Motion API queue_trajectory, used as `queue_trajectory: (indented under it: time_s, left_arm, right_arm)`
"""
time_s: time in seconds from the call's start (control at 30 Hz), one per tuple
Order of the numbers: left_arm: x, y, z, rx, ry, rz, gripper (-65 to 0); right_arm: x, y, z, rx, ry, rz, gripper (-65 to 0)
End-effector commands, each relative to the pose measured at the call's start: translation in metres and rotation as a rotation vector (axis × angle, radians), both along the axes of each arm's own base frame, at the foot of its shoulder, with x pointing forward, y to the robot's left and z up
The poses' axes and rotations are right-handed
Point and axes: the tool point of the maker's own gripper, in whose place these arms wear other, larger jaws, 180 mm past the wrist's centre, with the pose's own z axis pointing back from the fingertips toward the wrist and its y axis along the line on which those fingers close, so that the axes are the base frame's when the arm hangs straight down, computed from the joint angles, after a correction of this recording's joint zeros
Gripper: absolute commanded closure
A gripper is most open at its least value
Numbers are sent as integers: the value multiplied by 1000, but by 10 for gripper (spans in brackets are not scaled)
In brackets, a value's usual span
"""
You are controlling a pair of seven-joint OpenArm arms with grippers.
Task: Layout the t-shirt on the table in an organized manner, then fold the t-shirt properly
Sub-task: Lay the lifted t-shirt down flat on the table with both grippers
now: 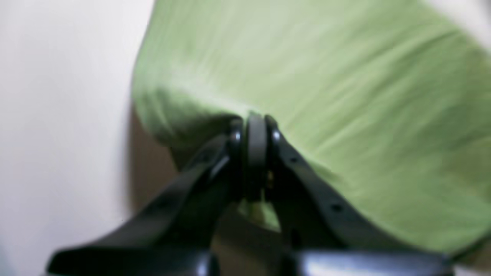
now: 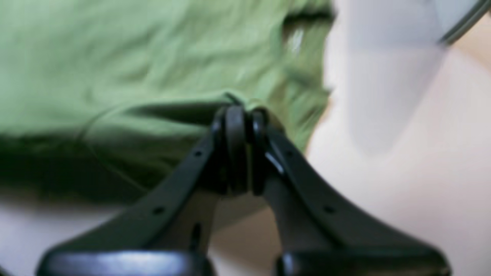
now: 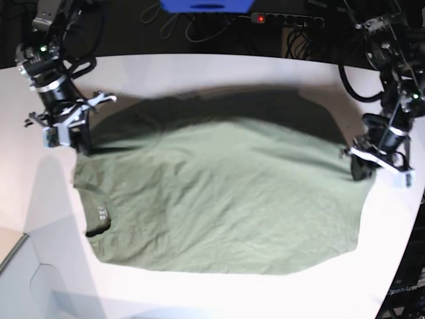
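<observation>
My left gripper should release the far edge of the t-shirt at the shirt's far corner (image 3: 338, 252), toward the curved edge of the table.
The olive-green t-shirt (image 3: 226, 199) lies spread across the white table (image 3: 219, 73), its neck and pale label (image 3: 101, 214) toward the left in the base view. On that view's right, my left gripper (image 3: 358, 174) is shut on the shirt's far right corner. The left wrist view shows its black fingertips (image 1: 255, 126) pinching a raised fold of the green cloth (image 1: 326, 96). My right gripper (image 3: 83, 143) is shut on the far left corner by the shoulder, and its tips (image 2: 241, 113) clamp a ridge of the fabric (image 2: 134, 69). The shirt's far edge looks lifted and shadowed between them.
A power strip (image 3: 285, 18), cables and a blue object (image 3: 206, 5) lie beyond the table's back edge. The table's curved edge (image 3: 408, 246) runs close to the shirt's right side. A table seam or corner (image 3: 20, 249) shows at the front left.
</observation>
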Motion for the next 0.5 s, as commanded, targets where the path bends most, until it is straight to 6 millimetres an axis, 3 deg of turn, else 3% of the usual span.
queue_trajectory:
  time_s: [0.0,0.13,0.3,0.47]
  left_arm:
    - [3,9,27,23,-80,21,-2]
    - [22,2,81,-49,-251,-4,-2]
    - [35,21,142,-121,-443,34,-2]
    - [53,19,219,-128,-659,16,-2]
  right_arm:
    - [10,-2,25,3,-100,-3,0]
    - [34,-22,69,-7,-274,-59,0]
    - [66,-43,132,-13,-473,-118,0]
    - [93,-36,208,33,-697,-122,0]
